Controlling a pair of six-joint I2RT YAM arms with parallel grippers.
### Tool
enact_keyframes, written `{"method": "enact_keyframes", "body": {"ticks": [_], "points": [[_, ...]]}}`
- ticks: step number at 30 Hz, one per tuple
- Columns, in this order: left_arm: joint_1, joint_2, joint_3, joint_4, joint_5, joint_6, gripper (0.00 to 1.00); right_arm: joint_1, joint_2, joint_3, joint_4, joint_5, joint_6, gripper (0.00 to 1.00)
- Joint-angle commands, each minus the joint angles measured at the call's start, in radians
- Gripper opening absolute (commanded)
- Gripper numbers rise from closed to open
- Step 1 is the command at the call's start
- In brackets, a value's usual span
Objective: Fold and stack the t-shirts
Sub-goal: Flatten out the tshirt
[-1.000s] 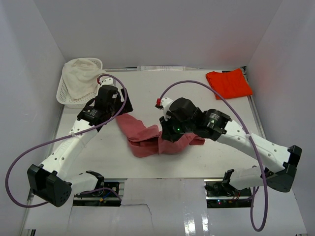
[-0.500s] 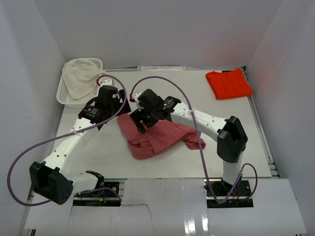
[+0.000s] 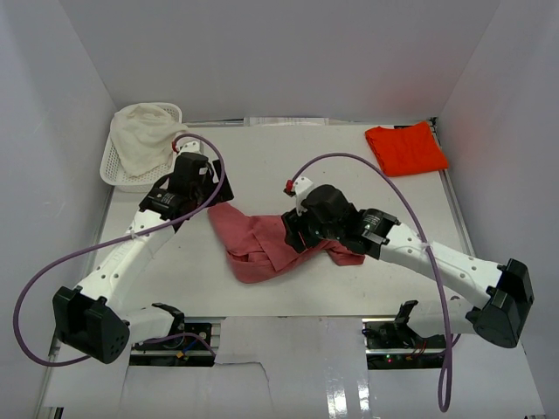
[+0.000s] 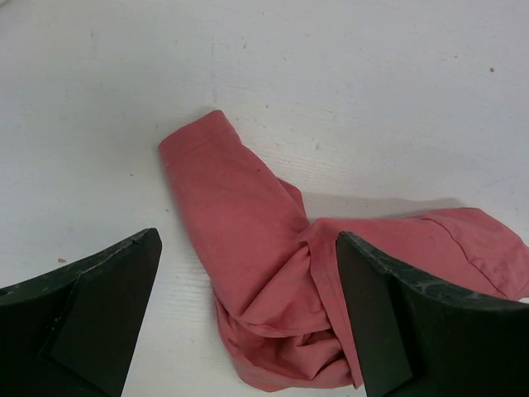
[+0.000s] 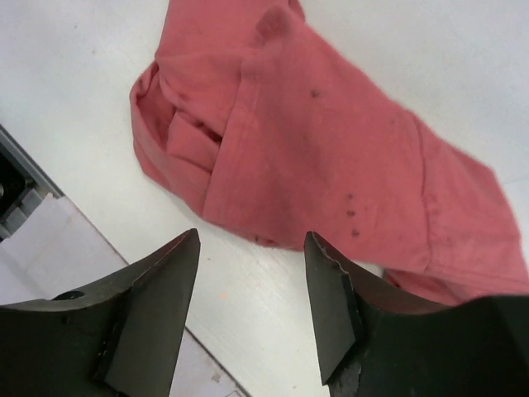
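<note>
The rose-red t-shirt's end toward the basket meets its bunched middle. Next, my left gripper grabs it there, by its far-edge fold (image 3: pixel 254 218) (image 4: pixel 314 227).
The dusty rose-red t-shirt (image 3: pixel 262 246) lies crumpled and twisted in the middle of the table. Its bunched folds (image 4: pixel 273 281) show between my left gripper's fingers, and its wide stained panel (image 5: pixel 322 141) fills the right wrist view. The orange-red t-shirt (image 3: pixel 406 148) lies folded at the back right. My left gripper (image 3: pixel 208 201) (image 4: pixel 246 238) hovers wide open over the rose shirt's left end. My right gripper (image 3: pixel 295 237) (image 5: pixel 252 240) stands open just off the shirt's near edge, with bare table between its fingers.
A white lattice basket (image 3: pixel 112 166) holding a white cloth (image 3: pixel 144 135) stands at the back left. White walls close in both sides and the back. The table's near edge (image 5: pixel 50 240) runs close under the right gripper.
The right gripper was shut at the shirt a second ago, opened and swung left over it, then came back to the shirt's middle. The shirt now lies flatter. The left arm stayed still.
</note>
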Motion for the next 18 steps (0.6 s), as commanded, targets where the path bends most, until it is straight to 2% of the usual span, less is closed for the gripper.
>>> {"method": "enact_keyframes", "body": {"ticks": [1,7,10,14,16,18], "points": [[0.011,-0.021,-0.021,0.021,0.015,0.009,0.98,0.053,-0.007,-0.089,0.005,0.001,0.068,0.59],[0.047,-0.028,-0.041,0.027,0.05,0.017,0.98,0.116,0.007,-0.157,0.034,0.047,0.079,0.52],[0.12,-0.018,-0.059,0.046,0.166,0.028,0.98,0.142,0.033,-0.163,0.051,0.052,0.085,0.5],[0.246,-0.001,-0.098,0.066,0.282,0.034,0.98,0.199,0.071,-0.152,0.057,0.099,0.091,0.51],[0.292,-0.008,-0.11,0.076,0.334,0.032,0.98,0.222,0.103,-0.146,0.066,0.117,0.091,0.57],[0.321,-0.006,-0.121,0.089,0.368,0.028,0.98,0.233,0.126,-0.132,0.07,0.137,0.088,0.58]]}}
